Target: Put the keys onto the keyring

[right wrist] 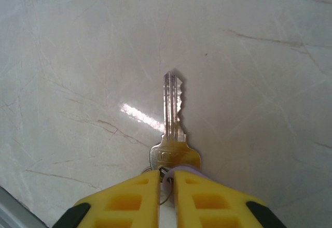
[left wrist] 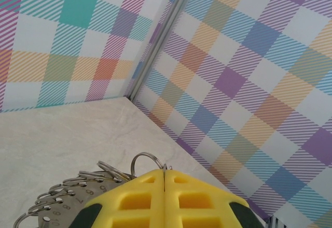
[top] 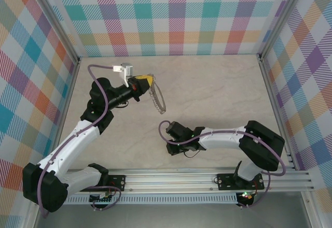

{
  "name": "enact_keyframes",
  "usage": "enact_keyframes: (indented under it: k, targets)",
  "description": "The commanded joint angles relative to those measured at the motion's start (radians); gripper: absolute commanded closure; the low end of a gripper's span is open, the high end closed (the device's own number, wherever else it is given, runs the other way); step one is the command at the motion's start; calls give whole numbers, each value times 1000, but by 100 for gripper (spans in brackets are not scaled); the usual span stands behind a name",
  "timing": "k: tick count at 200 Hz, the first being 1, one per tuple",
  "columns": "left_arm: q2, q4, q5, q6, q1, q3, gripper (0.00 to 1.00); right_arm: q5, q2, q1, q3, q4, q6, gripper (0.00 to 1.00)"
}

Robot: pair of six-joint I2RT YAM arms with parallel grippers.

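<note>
I need to open my right gripper, as it pinches the lilac tag along with the small ring, then back away and take the keys by the ring alone (right wrist: 165,173).
The keyring (top: 157,99) is a thin silvery hoop rimmed with small wire loops, hanging tilted above the table's back left. My left gripper (top: 147,78) is shut on it. In the left wrist view the yellow fingers (left wrist: 140,197) press together on one wire loop, with the hoop (left wrist: 57,204) off to the left. A single key lies flat on the marble table, blade pointing away. My right gripper (right wrist: 167,174) is low over it, its yellow jaws closed to a narrow gap on the lilac tag (right wrist: 194,171) and small ring at the key's head.
Plaid walls (top: 171,15) enclose the table on three sides, and a metal rail (top: 207,179) runs along the near edge. The right arm's wrist (top: 181,134) sits near the table's middle front, and the left arm reaches toward the back left.
</note>
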Motion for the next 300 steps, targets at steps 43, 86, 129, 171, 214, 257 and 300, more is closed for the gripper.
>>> enact_keyframes:
  k: [43,86,129,171,214,257,300]
  targets:
    - [-36,49,26,-20,15,16,100,51,-82,-33,36,-62,-50,82]
    - [-50,29,23,-16,26,27,100,122,-199,-57,19,-142,-72,48]
    - [-58,25,27,-18,33,31,100,190,-324,-104,-8,-204,-75,1]
    - [-63,14,35,-15,39,35,100,315,-406,-114,10,-256,-120,0]
    - [-72,17,41,-20,40,35,100,348,-547,-114,-45,-194,-124,0]
    - [-67,38,41,-33,40,23,100,330,-600,-114,-91,-202,-131,0]
    - [-55,54,59,-49,40,26,100,221,-483,-112,-29,-264,-197,0]
